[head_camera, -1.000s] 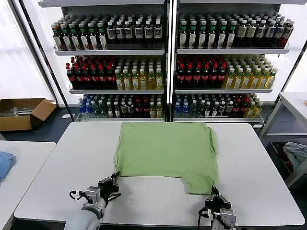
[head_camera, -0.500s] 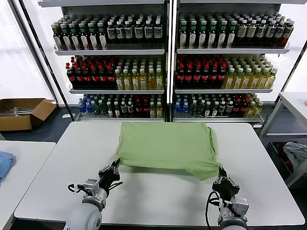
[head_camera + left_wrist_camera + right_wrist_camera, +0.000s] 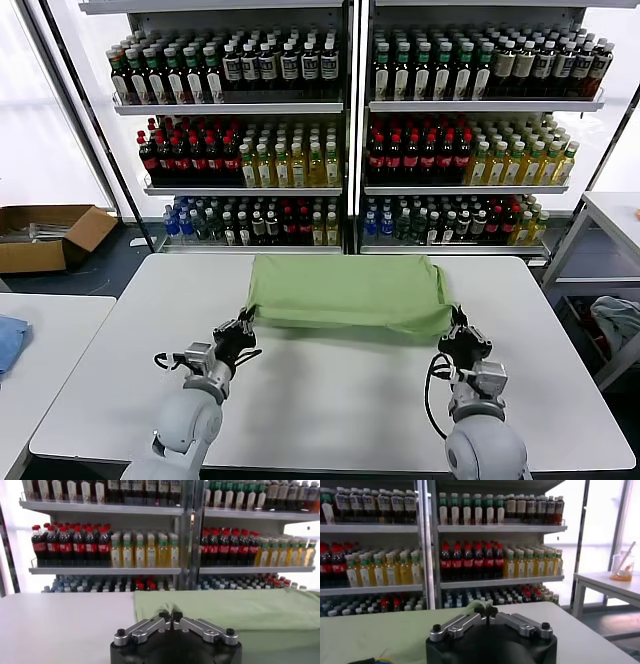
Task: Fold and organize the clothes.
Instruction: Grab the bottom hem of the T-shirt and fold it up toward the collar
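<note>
The corner in my right gripper needs to be let go on the light green shirt, just inside the shirt's side edge [image 3: 424, 287], halfway up.
One of the clothes, a plain light green shirt [image 3: 345, 290], lies across the far half of the white table [image 3: 330, 400], its near edge raised off the surface. My left gripper [image 3: 243, 322] is shut on the shirt's near left corner, and my right gripper [image 3: 457, 325] is shut on its near right corner. In the left wrist view the left gripper [image 3: 170, 615] pinches a small tuft of the green shirt [image 3: 240, 607]. The right wrist view shows the right gripper [image 3: 485, 611] holding a fold of the shirt [image 3: 380, 630].
Tall shelves of bottles [image 3: 345, 130] stand right behind the table's far edge. A cardboard box [image 3: 45, 235] sits on the floor at the left. A side table with a blue cloth [image 3: 8, 340] is at the left, another table [image 3: 610, 215] at the right.
Both grippers have moved away from me toward the table's far edge, carrying the shirt's near edge up and over, so the visible green area has become shorter.
</note>
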